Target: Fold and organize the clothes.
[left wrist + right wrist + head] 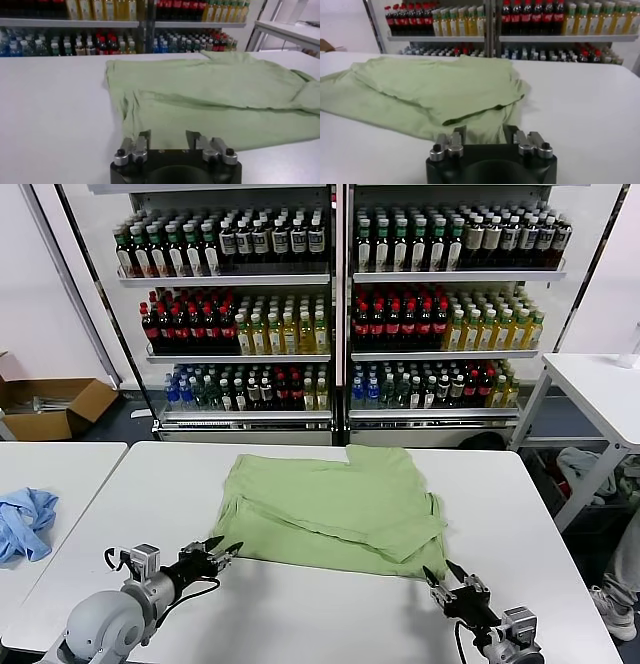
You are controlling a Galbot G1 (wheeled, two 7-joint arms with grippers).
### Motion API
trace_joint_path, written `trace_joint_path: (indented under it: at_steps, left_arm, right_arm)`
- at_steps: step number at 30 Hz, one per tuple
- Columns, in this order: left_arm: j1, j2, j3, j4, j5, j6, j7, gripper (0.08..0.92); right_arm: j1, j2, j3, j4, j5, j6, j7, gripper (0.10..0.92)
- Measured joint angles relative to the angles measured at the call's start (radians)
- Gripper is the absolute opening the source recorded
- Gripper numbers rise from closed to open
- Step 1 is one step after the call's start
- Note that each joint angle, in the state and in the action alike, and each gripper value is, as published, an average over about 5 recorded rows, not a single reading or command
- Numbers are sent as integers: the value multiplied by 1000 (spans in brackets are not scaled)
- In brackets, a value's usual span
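Observation:
My left gripper will pinch the shirt's near corner (131, 131) and help pull the shirt closer before folding, because the shirt's far edge is close to the table's far edge.
The light green shirt (330, 512) lies partly folded in the middle of the white table (300, 614), with folded layers on top. Its collar, buttons and logo are hidden. My left gripper (222, 552) is open and empty, low over the table at the shirt's near left corner. In the left wrist view the shirt (210, 100) spreads just beyond the open fingers (144, 138). My right gripper (443, 572) is open and empty at the shirt's near right corner. In the right wrist view the shirt's hem (475, 127) lies between the open fingers (458, 134).
A light blue cloth (25, 522) lies on a second table at the left. Shelves of bottles (330, 304) stand behind the table. A cardboard box (50, 406) sits on the floor at far left. Another white table (600, 394) stands at the right.

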Motion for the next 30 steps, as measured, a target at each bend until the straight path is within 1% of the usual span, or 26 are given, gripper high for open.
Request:
trace_joint_path:
  at_steps: [2, 6, 8, 10, 23, 25, 28, 30]
  left_arm:
    - [-9, 1, 3, 10, -1, 0, 3, 293]
    - [-20, 3, 9, 27, -4, 0, 9, 172]
    - [-22, 5, 11, 35, -4, 0, 13, 125]
    - [-23, 7, 13, 41, -4, 0, 15, 91]
    - [5, 26, 5, 39, -23, -3, -13, 83]
    - [5, 26, 0, 40, -23, -6, -18, 95]
    - [3, 31, -9, 37, -20, -7, -22, 156]
    - [4, 38, -16, 32, -15, -6, -23, 216]
  right_arm:
    - [4, 2, -5, -6, 6, -3, 0, 221]
    - [11, 3, -8, -16, 24, -7, -3, 125]
    - [12, 1, -9, -18, 33, -6, -6, 107]
    - [11, -2, -8, -18, 42, -4, -9, 106]
    - [13, -23, -6, -20, 74, 15, -32, 106]
    - [14, -26, -6, -20, 76, 17, -33, 106]
    - [13, -31, -4, -18, 79, 18, -35, 106]
    - [12, -32, -4, -18, 80, 19, -37, 106]
